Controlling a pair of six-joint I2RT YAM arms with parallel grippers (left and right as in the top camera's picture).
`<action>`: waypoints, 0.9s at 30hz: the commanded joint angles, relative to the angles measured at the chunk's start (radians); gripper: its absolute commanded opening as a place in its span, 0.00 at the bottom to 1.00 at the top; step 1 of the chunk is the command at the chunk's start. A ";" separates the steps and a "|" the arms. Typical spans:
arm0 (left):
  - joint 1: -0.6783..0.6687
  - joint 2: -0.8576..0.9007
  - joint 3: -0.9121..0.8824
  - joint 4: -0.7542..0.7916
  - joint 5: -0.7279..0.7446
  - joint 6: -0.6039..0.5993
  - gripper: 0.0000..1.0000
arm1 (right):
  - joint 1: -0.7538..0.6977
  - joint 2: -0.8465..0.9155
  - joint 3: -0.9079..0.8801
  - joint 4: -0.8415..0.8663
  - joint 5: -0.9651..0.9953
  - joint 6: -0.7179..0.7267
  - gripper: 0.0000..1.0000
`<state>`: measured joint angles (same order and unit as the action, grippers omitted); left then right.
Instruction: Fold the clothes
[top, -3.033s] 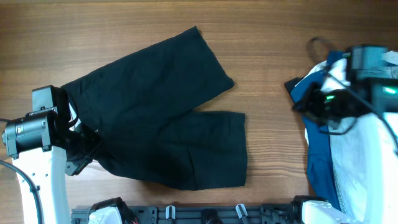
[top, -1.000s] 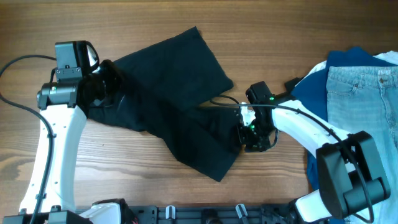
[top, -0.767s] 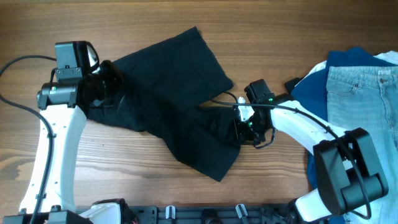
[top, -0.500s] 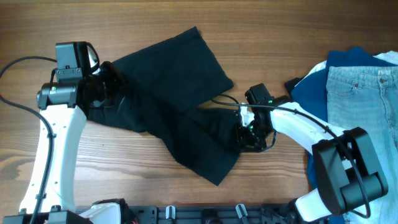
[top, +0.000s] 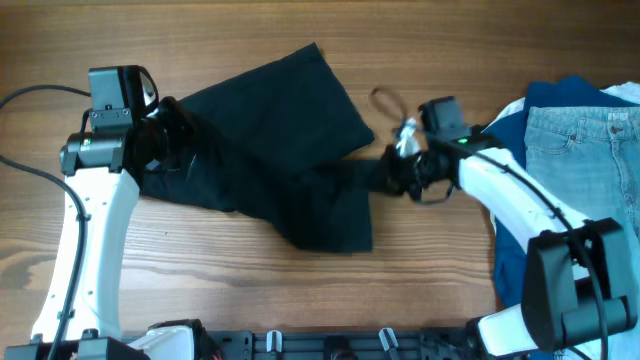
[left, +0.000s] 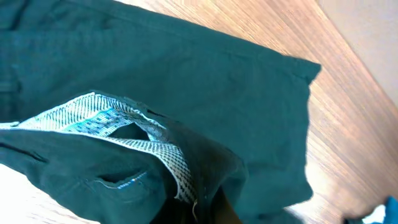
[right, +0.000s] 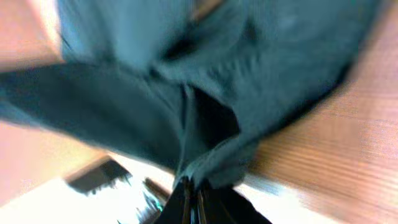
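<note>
The black shorts' near leg is bunched, its hem (top: 366, 246) already held in my right gripper, so my right gripper will pull the leg flat before folding it.
The black shorts (top: 270, 150) lie on the wooden table, one leg flat toward the far side, the other bunched toward the right. My left gripper (top: 170, 135) is shut on the waistband end at the left; the left wrist view shows the pale grey-white lining (left: 124, 127) folded over dark cloth just above the jaws (left: 208, 208). My right gripper (top: 400, 175) is shut on the hem of the near leg and holds it up off the table; the right wrist view shows dark cloth (right: 211, 93) pinched between its fingers (right: 193, 199), blurred by motion.
Light blue denim jeans (top: 580, 170) lie at the right edge on top of a royal blue garment (top: 505, 140). A thin looped cable (top: 385, 100) sticks up by my right wrist. A black rail (top: 330, 345) runs along the near edge.
My right gripper has come down and moved left to the leg hem, pulling the near leg shorter and more bunched. My left gripper has moved the waistband toward the far side.
</note>
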<state>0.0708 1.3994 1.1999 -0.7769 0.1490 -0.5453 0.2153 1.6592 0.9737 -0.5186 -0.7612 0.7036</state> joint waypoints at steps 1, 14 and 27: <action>-0.002 0.057 0.014 0.006 -0.046 0.045 0.04 | -0.065 -0.013 0.014 0.191 0.033 0.153 0.42; -0.040 0.112 0.015 -0.020 -0.042 0.045 0.04 | -0.006 -0.014 -0.058 -0.528 0.230 -0.425 0.57; -0.040 0.112 0.015 -0.020 -0.042 0.045 0.04 | 0.262 0.007 -0.192 -0.142 0.421 -0.444 0.55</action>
<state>0.0353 1.5112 1.1999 -0.7998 0.1158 -0.5198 0.4545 1.6497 0.8185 -0.6701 -0.3717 0.3260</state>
